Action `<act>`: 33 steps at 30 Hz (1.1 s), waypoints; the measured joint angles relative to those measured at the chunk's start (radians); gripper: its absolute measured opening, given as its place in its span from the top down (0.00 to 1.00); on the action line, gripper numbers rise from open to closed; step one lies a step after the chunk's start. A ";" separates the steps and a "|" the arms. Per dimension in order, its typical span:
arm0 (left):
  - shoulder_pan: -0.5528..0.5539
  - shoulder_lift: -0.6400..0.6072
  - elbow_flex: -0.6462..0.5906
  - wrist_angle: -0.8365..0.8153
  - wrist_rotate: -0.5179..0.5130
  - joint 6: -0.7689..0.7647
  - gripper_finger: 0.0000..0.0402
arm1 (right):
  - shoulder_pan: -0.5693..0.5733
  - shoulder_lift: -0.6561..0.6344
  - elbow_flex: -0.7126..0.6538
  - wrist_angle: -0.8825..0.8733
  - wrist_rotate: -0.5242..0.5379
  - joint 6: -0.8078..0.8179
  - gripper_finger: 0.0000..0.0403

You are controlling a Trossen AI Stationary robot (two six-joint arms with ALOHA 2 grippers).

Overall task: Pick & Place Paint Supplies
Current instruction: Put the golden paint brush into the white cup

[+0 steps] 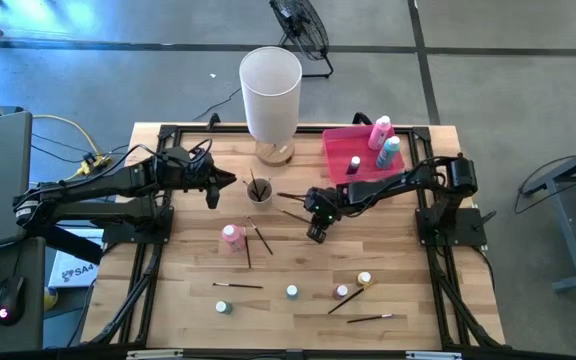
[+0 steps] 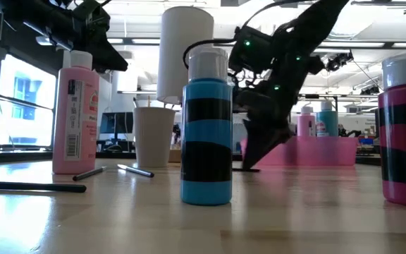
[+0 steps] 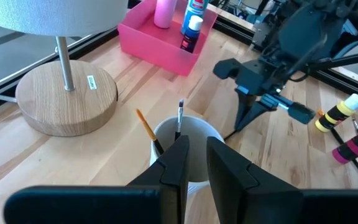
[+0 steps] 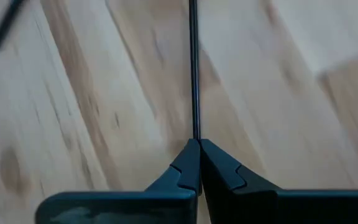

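Next, my right gripper lets go of the thin dark paintbrush on the bare wood (image 1: pixel 348 231) between the pink tray and the small yellow bottle.
My right gripper (image 1: pixel 315 236) stands at the table's middle, pointing steeply down and shut on a thin dark paintbrush (image 4: pixel 193 68). My left gripper (image 3: pixel 196 158) hovers over a white cup (image 1: pixel 259 190) that holds brushes (image 3: pixel 180 115); its fingers stand slightly apart with nothing between them. A pink bottle (image 1: pixel 232 236) stands upright on the wood. Loose brushes (image 1: pixel 259 236) and tiny bottles (image 1: pixel 292 291) lie on the table's near half. My right gripper pinches the paintbrush's handle (image 4: pixel 194 134) between its two fingertips, at one end. The fingers come from above, slanting down from the table's right. The brush runs straight out ahead of them, low over the wood; whether its other end rests there, I cannot tell.
A pink tray (image 1: pixel 340 150) with three bottles sits at the far right. A tall white cylinder on a wooden base (image 1: pixel 270 92) stands at the far middle. More brushes (image 1: pixel 368 318) and small bottles (image 1: pixel 365 278) lie near the front edge.
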 joint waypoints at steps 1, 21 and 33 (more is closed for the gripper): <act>0.000 0.000 0.000 0.000 0.000 0.000 0.87 | 0.004 -0.010 -0.001 -0.031 0.002 0.002 0.99; 0.000 0.000 0.000 0.001 0.001 0.018 0.87 | 0.021 -0.063 0.000 -0.386 -0.139 -0.028 0.99; 0.000 0.000 0.000 0.001 0.003 0.018 0.87 | 0.020 -0.061 -0.001 -0.529 -0.180 -0.003 0.99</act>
